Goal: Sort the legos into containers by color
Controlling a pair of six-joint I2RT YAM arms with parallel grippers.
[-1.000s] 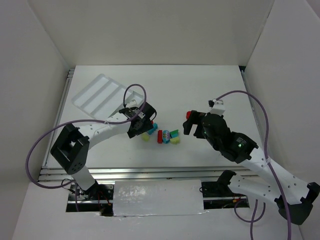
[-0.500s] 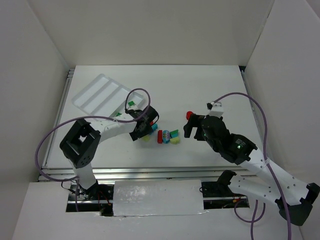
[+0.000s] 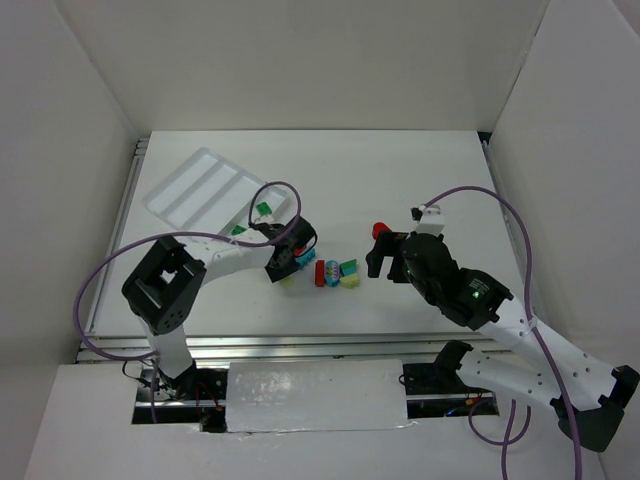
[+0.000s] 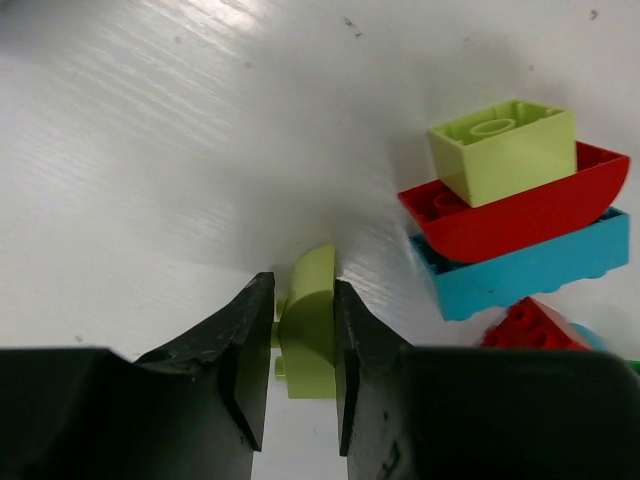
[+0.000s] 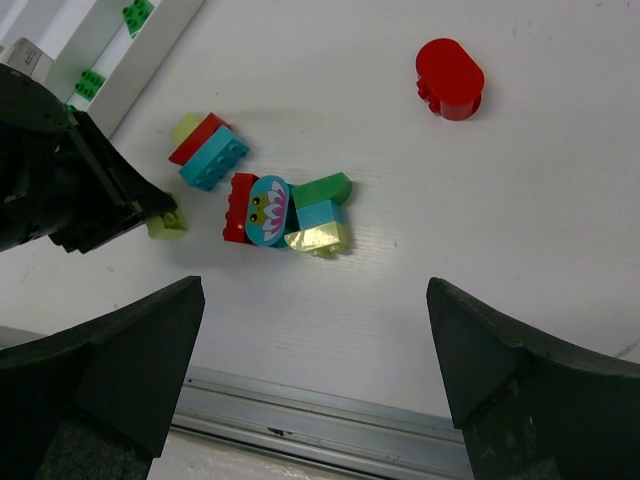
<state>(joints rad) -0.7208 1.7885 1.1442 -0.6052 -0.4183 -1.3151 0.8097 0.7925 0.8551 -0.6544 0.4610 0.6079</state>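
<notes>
My right gripper is to go to the clump next and close on the teal lego (image 3: 348, 274) (image 5: 319, 215) between the green lego and the yellow lego.
My left gripper (image 4: 303, 292) is down on the table, shut on a pale yellow lego (image 4: 310, 325) that stands on edge between its jaws; from above that gripper (image 3: 283, 266) sits just left of the pile. Beside it lies a stack of pale yellow (image 4: 500, 148), red (image 4: 520, 212) and teal (image 4: 530, 266) legos. Another clump (image 5: 285, 210) holds red, teal, green and yellow pieces. A lone red lego (image 5: 450, 78) lies apart. Two green legos (image 3: 262, 209) rest in the white tray (image 3: 190, 185) of containers. My right gripper (image 5: 312, 300) hovers open above the table, holding nothing.
The tray lies at the back left, tilted diagonally, its near corner close to my left arm. White walls enclose the table on three sides. A metal rail (image 5: 300, 395) runs along the near edge.
My left gripper has dropped slightly toward the pile and closed its jaws on the pale yellow lego. The right arm has barely shifted.
</notes>
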